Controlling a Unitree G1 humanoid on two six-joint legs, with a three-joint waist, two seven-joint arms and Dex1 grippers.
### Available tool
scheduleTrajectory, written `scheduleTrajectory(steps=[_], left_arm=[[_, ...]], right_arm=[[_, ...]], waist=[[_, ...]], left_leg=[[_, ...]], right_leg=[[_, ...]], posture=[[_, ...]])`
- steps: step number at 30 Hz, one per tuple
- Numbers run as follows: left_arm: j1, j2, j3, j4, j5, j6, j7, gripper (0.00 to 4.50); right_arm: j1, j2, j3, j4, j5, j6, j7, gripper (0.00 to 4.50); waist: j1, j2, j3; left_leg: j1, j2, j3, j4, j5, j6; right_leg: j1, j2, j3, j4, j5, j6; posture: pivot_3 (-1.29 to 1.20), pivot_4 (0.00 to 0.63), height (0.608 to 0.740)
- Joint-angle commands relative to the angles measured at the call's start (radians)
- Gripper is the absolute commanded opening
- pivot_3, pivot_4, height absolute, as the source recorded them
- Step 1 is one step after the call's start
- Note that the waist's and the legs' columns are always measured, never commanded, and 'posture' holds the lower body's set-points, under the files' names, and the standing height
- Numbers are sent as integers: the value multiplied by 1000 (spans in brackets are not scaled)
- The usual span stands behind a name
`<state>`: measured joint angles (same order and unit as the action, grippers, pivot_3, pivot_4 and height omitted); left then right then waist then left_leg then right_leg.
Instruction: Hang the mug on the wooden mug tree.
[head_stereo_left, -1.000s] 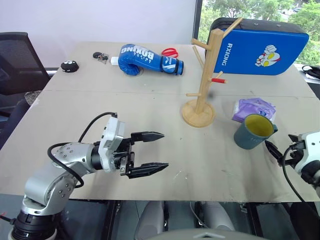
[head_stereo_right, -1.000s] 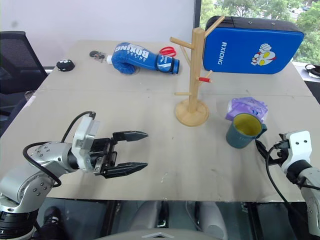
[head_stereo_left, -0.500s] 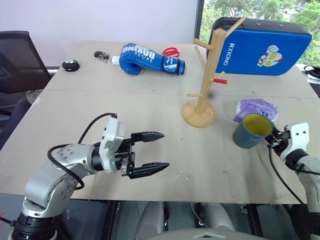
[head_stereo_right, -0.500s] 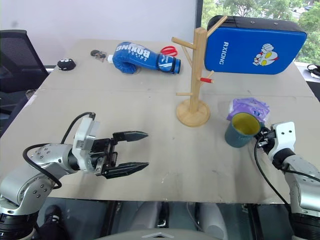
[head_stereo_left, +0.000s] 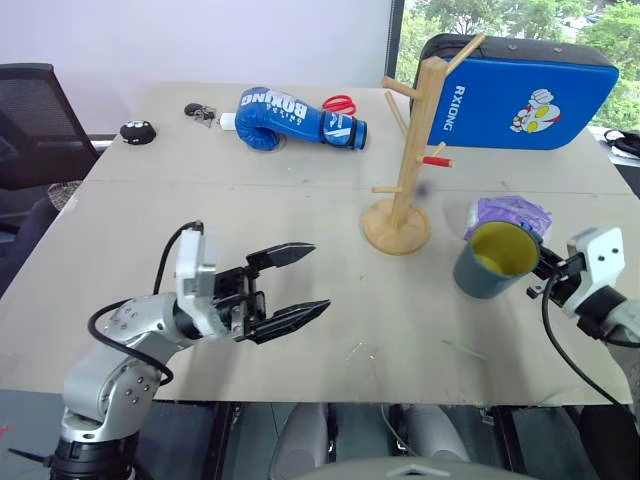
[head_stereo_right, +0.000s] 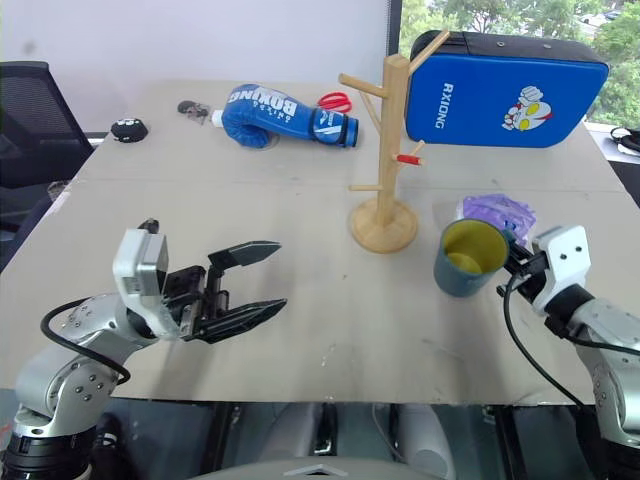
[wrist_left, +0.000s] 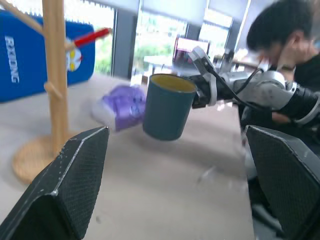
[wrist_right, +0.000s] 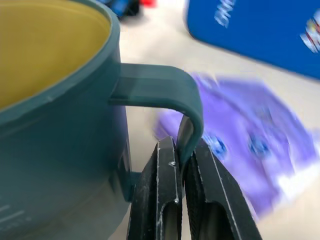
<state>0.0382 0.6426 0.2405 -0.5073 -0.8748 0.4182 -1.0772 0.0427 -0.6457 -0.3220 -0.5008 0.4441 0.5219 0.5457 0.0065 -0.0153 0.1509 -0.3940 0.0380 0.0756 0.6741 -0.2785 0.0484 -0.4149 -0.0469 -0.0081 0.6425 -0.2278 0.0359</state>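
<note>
Next, my right gripper lets go of the slate-blue mug with its handle on the red-tipped peg, over the mug tree's round base (head_stereo_left: 415, 206).
The slate-blue mug (head_stereo_left: 493, 264) with a yellow inside hangs tilted just above the table, right of the wooden mug tree (head_stereo_left: 408, 150). My right gripper (wrist_right: 181, 148) is shut on the mug's handle (wrist_right: 165, 89), its two fingers pinching the handle's outer bar. The mug tree stands upright on its round base (head_stereo_left: 397, 228), with a red-tipped peg (head_stereo_left: 437, 160) pointing toward the mug. My left gripper (head_stereo_left: 316, 278) stands open over the front left of the table with nothing between its fingers. The left wrist view takes in the mug (wrist_left: 167, 107) beside the tree's post (wrist_left: 55, 75).
A purple packet (head_stereo_left: 512, 213) lies just behind the mug. A blue pad (head_stereo_left: 530, 95) stands at the back right. A blue boxing glove (head_stereo_left: 295, 115), red scissors (head_stereo_left: 342, 103), keys (head_stereo_left: 203, 113) and a small black object (head_stereo_left: 137, 131) lie along the back. A person (wrist_left: 280, 35) is beyond the table.
My right gripper has shut on the mug's handle, then lifted the mug and carried it left toward the mug tree. My left gripper has tilted slightly and stayed open.
</note>
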Motion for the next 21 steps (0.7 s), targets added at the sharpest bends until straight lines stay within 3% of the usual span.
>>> scheduleTrajectory(steps=[1, 11, 21], left_arm=[[12, 23, 67, 7, -74, 30, 0, 4500], [55, 21, 112, -7, -98, 34, 31, 4500], [93, -18, 132, -113, -131, 32, 162, 4500]], right_arm=[[-147, -92, 31, -143, 34, 149, -37, 41], [-621, -161, 249, -67, 22, 449, -92, 41], [-807, -128, 442, 176, -101, 345, 0, 41]], waist=[[-4, 0, 0], [-5, -2, 0], [-13, -2, 1]], left_leg=[[0, 0, 0, 0, 0, 0], [-4, -1, -2, 0, 0, 0], [-4, 0, -2, 0, 0, 0]], right_leg=[[0, 0, 0, 0, 0, 0], [-2, -1, -2, -2, 0, -1], [-2, -1, -2, -2, 0, 0]], posture=[[0, 150, 740], [0, 150, 740], [0, 150, 740]])
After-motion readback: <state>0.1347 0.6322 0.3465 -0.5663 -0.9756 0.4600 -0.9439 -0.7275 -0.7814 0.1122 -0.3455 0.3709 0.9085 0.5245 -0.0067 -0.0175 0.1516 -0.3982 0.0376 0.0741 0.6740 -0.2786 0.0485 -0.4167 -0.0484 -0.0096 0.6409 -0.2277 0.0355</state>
